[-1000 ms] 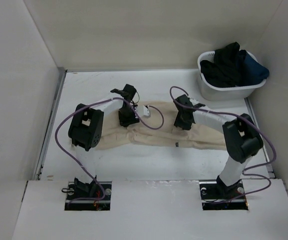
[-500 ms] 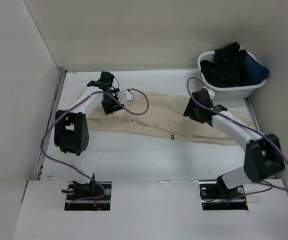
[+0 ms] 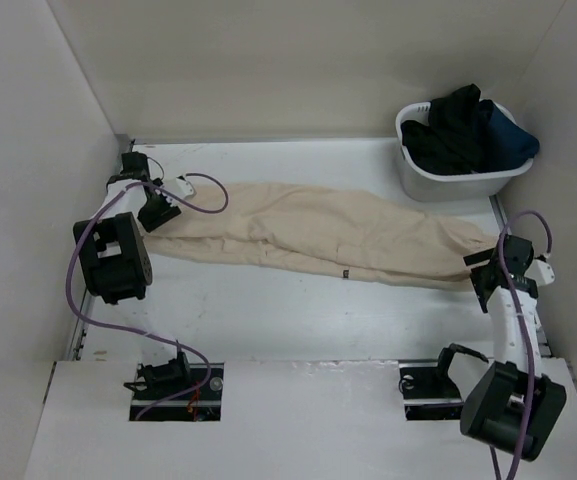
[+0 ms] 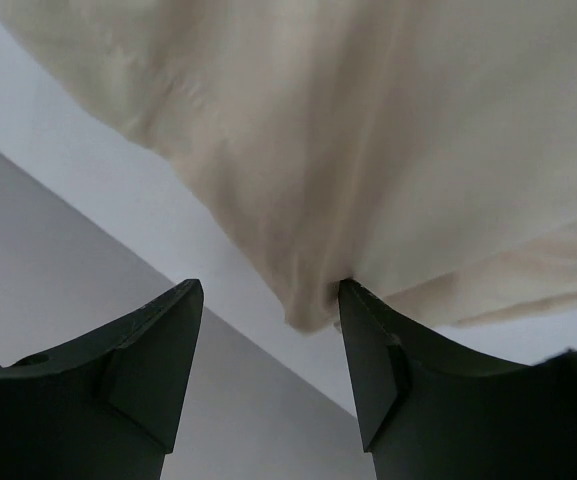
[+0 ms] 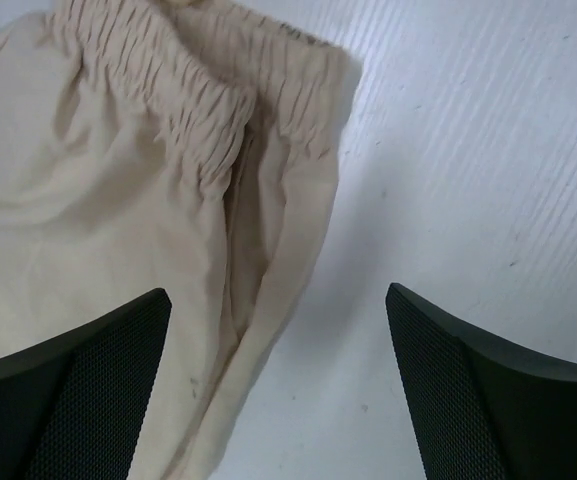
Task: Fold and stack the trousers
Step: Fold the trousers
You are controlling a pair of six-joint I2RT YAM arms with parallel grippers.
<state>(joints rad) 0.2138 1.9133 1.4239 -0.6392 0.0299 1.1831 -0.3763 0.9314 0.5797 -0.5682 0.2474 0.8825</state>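
The upper leg leaves part of the lower leg showing, so the robot's left gripper should back off, pinch the hem's folded corner (image 4: pixel 308 312) and pull it over that part of the leg.
The beige trousers (image 3: pixel 308 230) lie stretched out lengthwise across the table, leg ends at the left and elastic waistband at the right, with a small dark tag (image 3: pixel 345 273) on the near edge. My left gripper (image 3: pixel 154 213) is at the leg ends. In the left wrist view it (image 4: pixel 268 290) is open, and a fold of the cloth (image 4: pixel 368 150) touches its right finger. My right gripper (image 3: pixel 484 275) is at the waistband end. In the right wrist view it (image 5: pixel 278 295) is wide open over the edge of the trousers (image 5: pixel 118 200), gripping nothing.
A white basket (image 3: pixel 448 185) with dark clothes (image 3: pixel 463 130) stands at the back right, just behind the waistband end. Walls close the table on the left, the back and the right. A metal rail (image 3: pixel 103 240) runs along the left edge.
Both arms have swung outward from the middle, the left to the far left and the right to the right edge. The trousers have been pulled out long and flat.
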